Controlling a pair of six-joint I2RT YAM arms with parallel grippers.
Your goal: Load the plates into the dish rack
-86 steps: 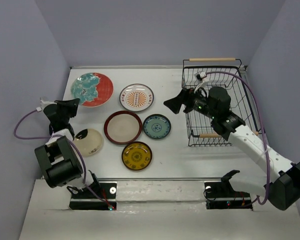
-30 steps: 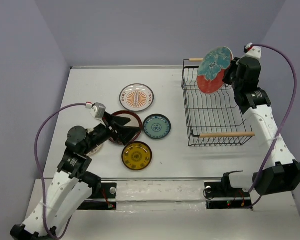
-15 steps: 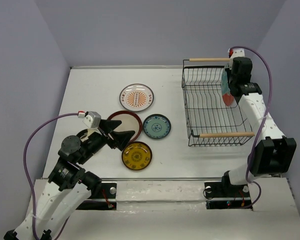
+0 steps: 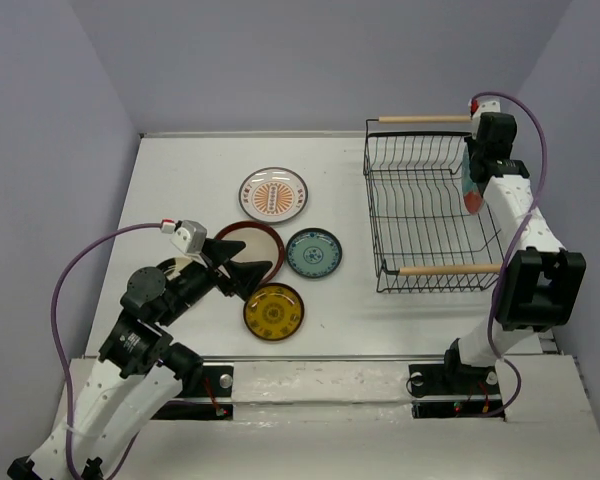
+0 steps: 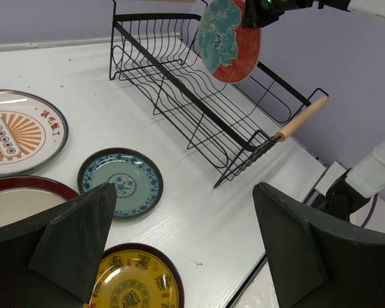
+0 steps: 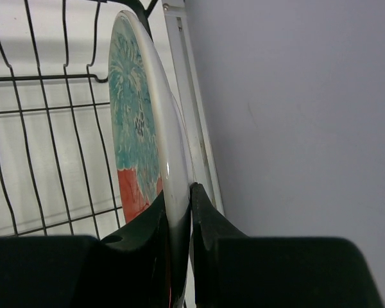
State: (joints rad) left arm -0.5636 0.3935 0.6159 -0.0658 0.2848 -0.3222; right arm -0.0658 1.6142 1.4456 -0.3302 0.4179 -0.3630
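Observation:
The robot's right gripper needs to release the teal-and-red plate upright between the wires at the rack's end beside the wall (image 4: 460, 183) (image 6: 108, 160).
My right gripper (image 4: 479, 165) (image 6: 178, 200) is shut on the rim of the teal-and-red plate (image 4: 468, 182) (image 5: 229, 38) (image 6: 133, 128). It holds the plate upright on edge at the right end of the black wire dish rack (image 4: 380, 205) (image 5: 179, 86) (image 6: 51, 78). My left gripper (image 4: 242, 266) (image 5: 183, 192) hangs open and empty over the table. Below it lie the amber-yellow plate (image 4: 273, 312) (image 5: 131, 285), the small teal-blue plate (image 4: 314, 253) (image 5: 120, 181) and the dark-red-rimmed cream plate (image 4: 258, 238) (image 5: 19, 200), which it partly hides. The white plate with the orange centre (image 4: 273, 194) (image 5: 13, 131) lies farther back.
The rack has two wooden rod handles, one at its far end (image 4: 420, 119) and one at its near end (image 4: 450, 269) (image 5: 301, 117). Grey-lilac walls close in the table on the left, right and back. The right wall (image 6: 295, 115) stands just beside the rack.
The teal-and-red plate has gone from tilted above the rack's far end to upright on edge, lower and at the rack's right end. My left arm has drawn slightly nearer, still open.

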